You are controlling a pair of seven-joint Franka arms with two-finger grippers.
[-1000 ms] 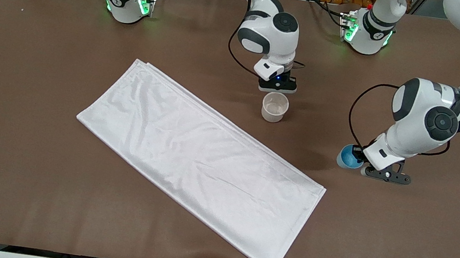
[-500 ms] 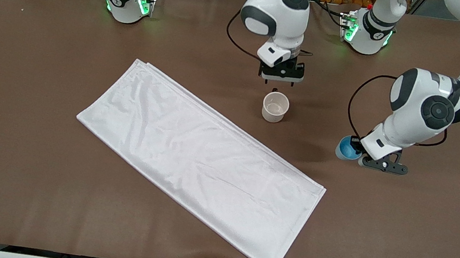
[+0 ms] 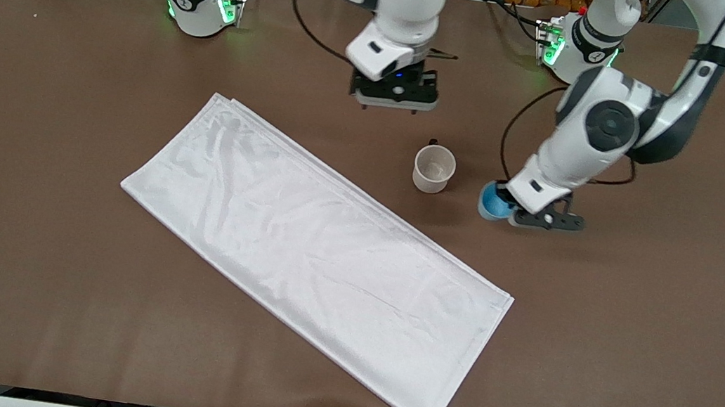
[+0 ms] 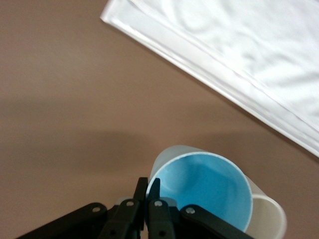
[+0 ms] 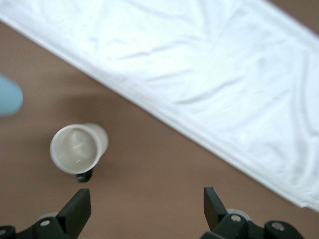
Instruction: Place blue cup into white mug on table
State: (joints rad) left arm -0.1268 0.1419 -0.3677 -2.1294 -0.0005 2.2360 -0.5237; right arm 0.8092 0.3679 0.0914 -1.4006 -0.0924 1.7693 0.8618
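Observation:
The robot's left gripper needs to release the blue cup, now hanging just beside the mug, inside the white mug (image 3: 432, 168) (image 4: 266, 217) that stands near the long edge of the white cloth.
The blue cup (image 3: 494, 203) hangs in my left gripper (image 3: 510, 211), which is shut on its rim and holds it in the air just beside the white mug (image 3: 433, 169), toward the left arm's end of the table. In the left wrist view the fingers pinch the cup's wall (image 4: 207, 189), with the mug's rim (image 4: 271, 219) showing under it. The mug stands upright on the brown table (image 3: 636, 327), its small black handle pointing toward the robots. My right gripper (image 3: 393, 94) is open and empty, up over the table near the mug. The right wrist view shows the mug (image 5: 77, 148) and a blurred edge of the cup (image 5: 9, 97).
A large white cloth (image 3: 317, 247) lies slantwise across the middle of the table, its long edge passing close to the mug on the side nearer to the front camera. It also shows in the left wrist view (image 4: 239, 55) and the right wrist view (image 5: 199, 74).
My left gripper has carried the blue cup up and across toward the white mug. My right gripper has risen and drawn back from the mug, toward the right arm's end.

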